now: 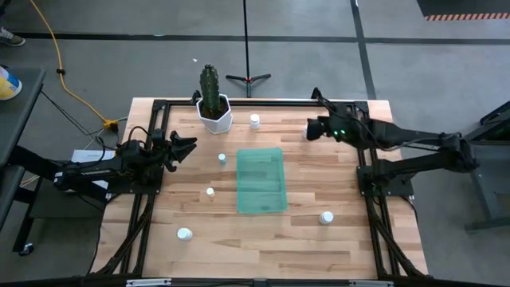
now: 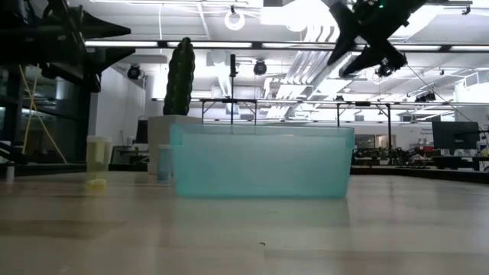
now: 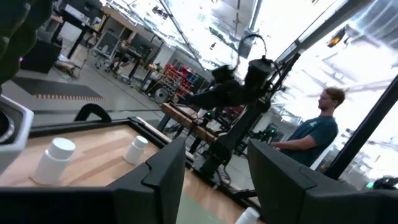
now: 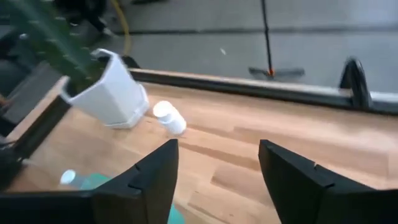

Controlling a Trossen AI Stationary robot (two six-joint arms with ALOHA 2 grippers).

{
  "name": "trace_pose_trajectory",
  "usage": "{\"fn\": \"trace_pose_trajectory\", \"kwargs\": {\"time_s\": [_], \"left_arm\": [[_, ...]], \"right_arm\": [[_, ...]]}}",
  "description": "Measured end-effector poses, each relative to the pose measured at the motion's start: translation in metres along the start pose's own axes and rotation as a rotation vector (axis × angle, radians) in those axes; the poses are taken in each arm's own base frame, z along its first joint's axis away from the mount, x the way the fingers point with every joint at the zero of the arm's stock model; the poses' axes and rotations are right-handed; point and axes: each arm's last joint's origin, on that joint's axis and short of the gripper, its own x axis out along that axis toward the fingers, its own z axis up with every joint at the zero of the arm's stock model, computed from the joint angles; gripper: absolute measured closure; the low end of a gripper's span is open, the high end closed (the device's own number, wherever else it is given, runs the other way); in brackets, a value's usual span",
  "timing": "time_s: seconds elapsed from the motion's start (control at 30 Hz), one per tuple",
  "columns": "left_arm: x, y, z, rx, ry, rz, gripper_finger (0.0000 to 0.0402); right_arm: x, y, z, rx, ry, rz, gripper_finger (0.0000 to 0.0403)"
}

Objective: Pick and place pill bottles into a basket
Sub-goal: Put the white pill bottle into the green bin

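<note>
The robot's right gripper should next close on the pill bottle's white cap (image 1: 305,130) at the far side of the table, at the bottle farthest from the cactus there.
The green tray (image 1: 261,180) lies flat on the middle of the table and also shows in the low view (image 2: 262,162). Several small white pill bottles stand around it: two at the far side (image 1: 255,121), two to its left (image 1: 221,159) (image 1: 210,192), one near left (image 1: 184,233), one near right (image 1: 326,217). My left gripper (image 1: 190,147) is open and empty above the table's left edge, left of the tray. My right gripper (image 1: 312,127) is open and empty above the far right; its wrist view (image 4: 217,168) looks toward the left far bottle (image 4: 169,117).
A white hexagonal pot with a cactus (image 1: 215,112) stands at the far left, close to the left far bottle. Dark frame rails (image 1: 362,171) run along the table's sides. A person (image 3: 314,134) stands in the room beyond the table. Bare wood lies near the front edge.
</note>
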Motion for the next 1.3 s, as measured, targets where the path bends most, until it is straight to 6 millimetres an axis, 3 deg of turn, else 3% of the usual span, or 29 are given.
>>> {"fn": "trace_pose_trajectory", "kwargs": {"time_s": [0.2, 0.5, 0.97, 1.3], "left_arm": [[0.000, 0.001, -0.002, -0.021, 0.025, 0.010, 0.0197], [0.000, 0.002, -0.003, -0.017, 0.032, 0.025, 0.0203], [0.000, 0.003, -0.004, -0.014, 0.041, 0.038, 0.0208], [0.000, 0.003, -0.004, -0.014, 0.040, 0.038, 0.0208]], "right_arm": [[0.028, -0.003, 0.011, 0.010, 0.117, -0.113, 0.0160], [0.071, -0.020, 0.013, 0.033, 0.292, -0.228, 0.0157], [0.133, -0.042, -0.005, -0.018, 0.437, -0.372, 0.0157], [0.159, -0.047, -0.022, -0.038, 0.491, -0.416, 0.0157]]}}
